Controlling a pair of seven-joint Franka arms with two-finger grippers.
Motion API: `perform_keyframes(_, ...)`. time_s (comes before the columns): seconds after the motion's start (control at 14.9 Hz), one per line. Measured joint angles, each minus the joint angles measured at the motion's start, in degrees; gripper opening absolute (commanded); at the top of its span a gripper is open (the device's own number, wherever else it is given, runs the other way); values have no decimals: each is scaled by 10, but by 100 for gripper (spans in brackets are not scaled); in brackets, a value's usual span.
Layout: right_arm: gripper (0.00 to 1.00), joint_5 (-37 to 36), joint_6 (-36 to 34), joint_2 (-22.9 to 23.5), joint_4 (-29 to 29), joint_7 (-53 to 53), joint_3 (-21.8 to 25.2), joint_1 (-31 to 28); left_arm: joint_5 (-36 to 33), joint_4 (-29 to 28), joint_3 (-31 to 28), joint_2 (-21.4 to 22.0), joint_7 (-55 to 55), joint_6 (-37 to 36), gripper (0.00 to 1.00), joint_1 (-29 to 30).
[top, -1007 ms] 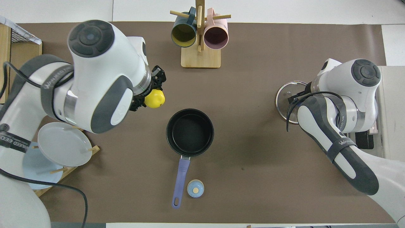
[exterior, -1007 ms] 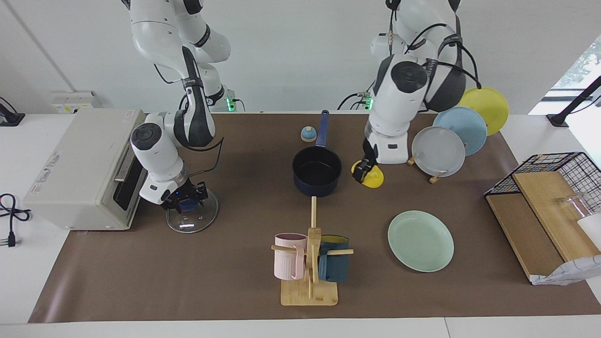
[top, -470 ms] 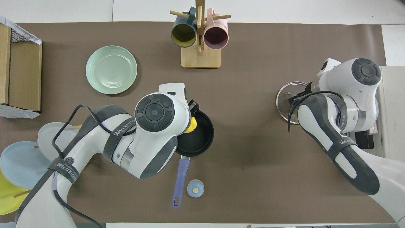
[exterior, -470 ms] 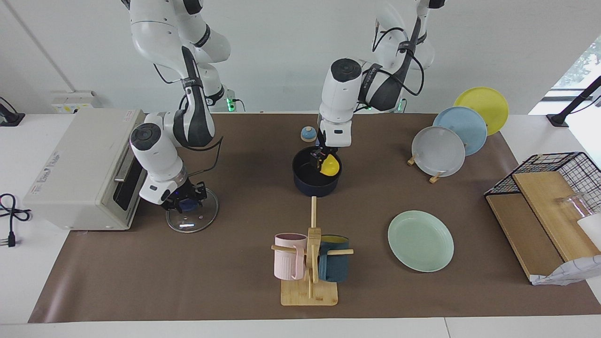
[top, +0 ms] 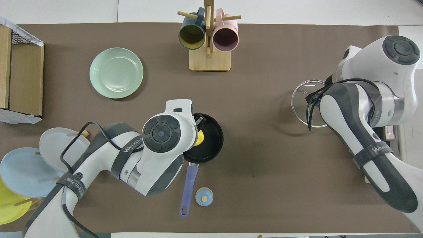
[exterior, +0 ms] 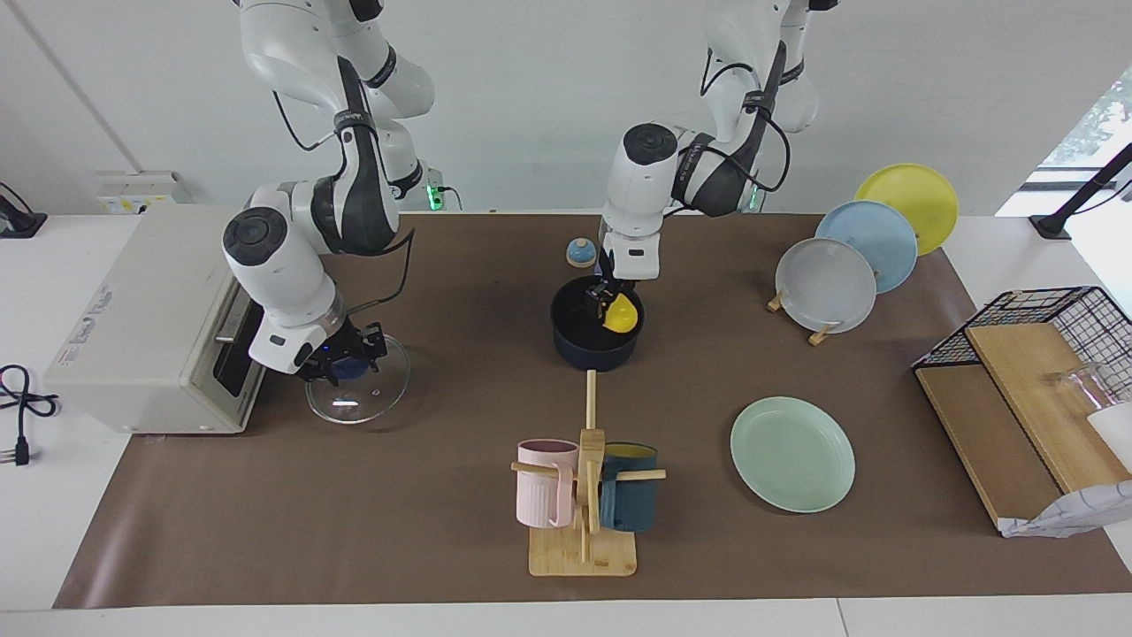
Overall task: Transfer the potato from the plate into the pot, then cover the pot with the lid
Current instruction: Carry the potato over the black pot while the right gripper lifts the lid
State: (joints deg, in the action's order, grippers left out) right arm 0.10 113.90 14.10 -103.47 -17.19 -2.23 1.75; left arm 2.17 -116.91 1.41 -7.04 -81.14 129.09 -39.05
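My left gripper is going to release the yellow potato inside the dark navy pot [top: 202, 146], setting it free a little toward the pot's blue handle.
The yellow potato [exterior: 623, 315] [top: 199, 138] hangs just inside the rim of the dark navy pot [exterior: 594, 347] [top: 211, 145], on the side toward the left arm's end, with my left gripper [exterior: 610, 305] shut on it. The pot's blue handle [exterior: 608, 239] points toward the robots. My right gripper [exterior: 340, 363] is shut on the blue knob of the glass lid [exterior: 376, 385] [top: 302, 99], which hangs tilted a little above the mat beside the toaster oven. The mint-green plate [exterior: 791, 453] [top: 116, 72] lies bare, farther from the robots than the pot.
A mug rack [exterior: 584, 495] with a pink and a teal mug stands farther out than the pot. A small bell [exterior: 580, 253] sits beside the pot handle. A toaster oven [exterior: 150, 318], a plate rack [exterior: 862, 257] and a wire basket [exterior: 1052, 354] line the table's ends.
My left gripper carried the potato from beside the plate rack to over the pot and lowered it slightly. My right gripper lifted the lid off the mat.
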Motion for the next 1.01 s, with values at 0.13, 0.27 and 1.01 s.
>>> perform_keyframes(0.13,29,0,-54,-12,27,0,-4,3,0,-11,0,0,-7,13,0,-8)
perform_keyframes(0.27,22,0,-93,-30,47,1,-15,3,0,-21,0,0,-10,21,0,-11)
perform_keyframes(1.01,0,1,-182,-73,91,15,-32,4,0,-60,-1,-2,-16,65,16,-18)
